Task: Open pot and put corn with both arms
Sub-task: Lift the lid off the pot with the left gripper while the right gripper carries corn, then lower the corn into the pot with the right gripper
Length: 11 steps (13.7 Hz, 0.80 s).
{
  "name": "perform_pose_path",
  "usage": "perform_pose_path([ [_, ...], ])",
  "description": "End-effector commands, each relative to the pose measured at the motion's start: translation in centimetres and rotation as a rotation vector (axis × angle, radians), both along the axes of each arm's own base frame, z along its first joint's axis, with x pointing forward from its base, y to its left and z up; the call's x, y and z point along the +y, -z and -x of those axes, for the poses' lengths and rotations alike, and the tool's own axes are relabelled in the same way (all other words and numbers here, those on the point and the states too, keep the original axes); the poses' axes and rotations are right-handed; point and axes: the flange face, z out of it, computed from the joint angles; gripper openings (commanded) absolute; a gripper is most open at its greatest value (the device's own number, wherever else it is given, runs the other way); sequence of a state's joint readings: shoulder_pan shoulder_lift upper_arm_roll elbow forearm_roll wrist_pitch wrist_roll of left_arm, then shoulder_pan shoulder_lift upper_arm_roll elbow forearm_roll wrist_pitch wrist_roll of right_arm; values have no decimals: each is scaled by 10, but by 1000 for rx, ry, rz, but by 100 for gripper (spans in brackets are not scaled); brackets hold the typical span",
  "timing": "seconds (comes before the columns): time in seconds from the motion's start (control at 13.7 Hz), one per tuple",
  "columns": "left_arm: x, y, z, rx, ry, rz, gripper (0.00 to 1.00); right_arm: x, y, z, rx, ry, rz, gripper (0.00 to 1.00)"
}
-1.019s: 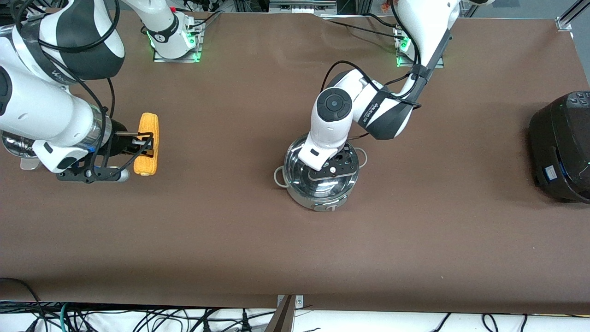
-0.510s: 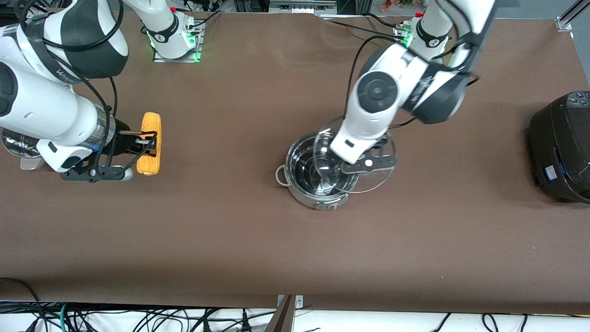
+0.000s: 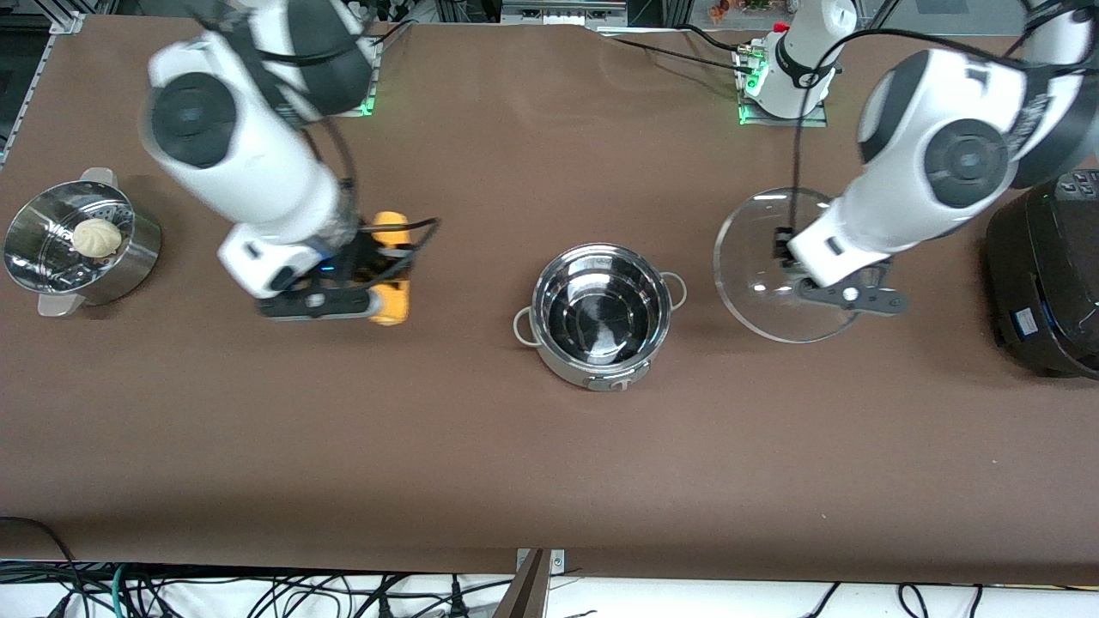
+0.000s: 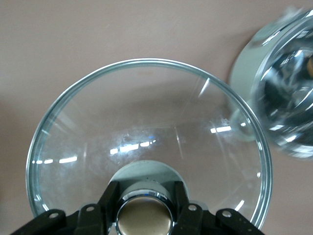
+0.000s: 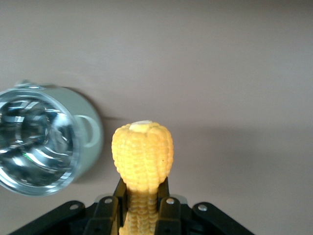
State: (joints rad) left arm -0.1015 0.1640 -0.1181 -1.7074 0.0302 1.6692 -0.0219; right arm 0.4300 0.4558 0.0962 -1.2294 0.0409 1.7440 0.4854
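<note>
The glass lid, still in the air over the table, will be let go by my left gripper on the table (image 3: pixel 800 299) between the steel pot and the black cooker.
The steel pot (image 3: pixel 592 369) stands open in the middle of the table, with nothing in it. My left gripper (image 3: pixel 794 266) is shut on the tan knob (image 4: pixel 145 219) of the glass lid (image 3: pixel 755 257) and holds it in the air over the table, between the pot and the black cooker. My right gripper (image 3: pixel 385 270) is shut on the yellow corn cob (image 3: pixel 392 307) and holds it over the table, between the steamer basket and the pot. The right wrist view shows the corn (image 5: pixel 143 154) between the fingers, and the pot (image 5: pixel 39 142) beside it. The left wrist view shows the lid (image 4: pixel 146 122) and the pot (image 4: pixel 288 98).
A steel steamer basket (image 3: pixel 129 257) with a white bun (image 3: pixel 94 236) stands at the right arm's end of the table. A large black cooker (image 3: pixel 1043 275) stands at the left arm's end, close to the lifted lid.
My left gripper lifted the lid off the pot and carried it toward the black cooker. My right gripper moved the corn toward the pot.
</note>
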Motion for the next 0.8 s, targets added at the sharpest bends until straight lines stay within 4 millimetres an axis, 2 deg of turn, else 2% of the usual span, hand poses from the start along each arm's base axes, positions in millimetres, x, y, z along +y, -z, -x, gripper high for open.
perform_pose_path([
  [0.0,66,-2,22,1,87,43,0,72,44,6,-32,116,-55,5],
  [0.07,85,3,21,-4,103,51,0,98,58,10,-58,159,-91,5],
  [0.15,98,11,21,-6,117,57,0,114,67,12,-79,169,-119,5],
  [0.29,119,35,24,-31,133,64,0,132,86,13,-95,157,-139,5],
  [0.58,123,98,34,-101,132,71,0,194,118,30,-107,188,-198,5],
  [0.73,122,136,41,-140,112,90,0,211,130,37,-118,235,-238,5],
])
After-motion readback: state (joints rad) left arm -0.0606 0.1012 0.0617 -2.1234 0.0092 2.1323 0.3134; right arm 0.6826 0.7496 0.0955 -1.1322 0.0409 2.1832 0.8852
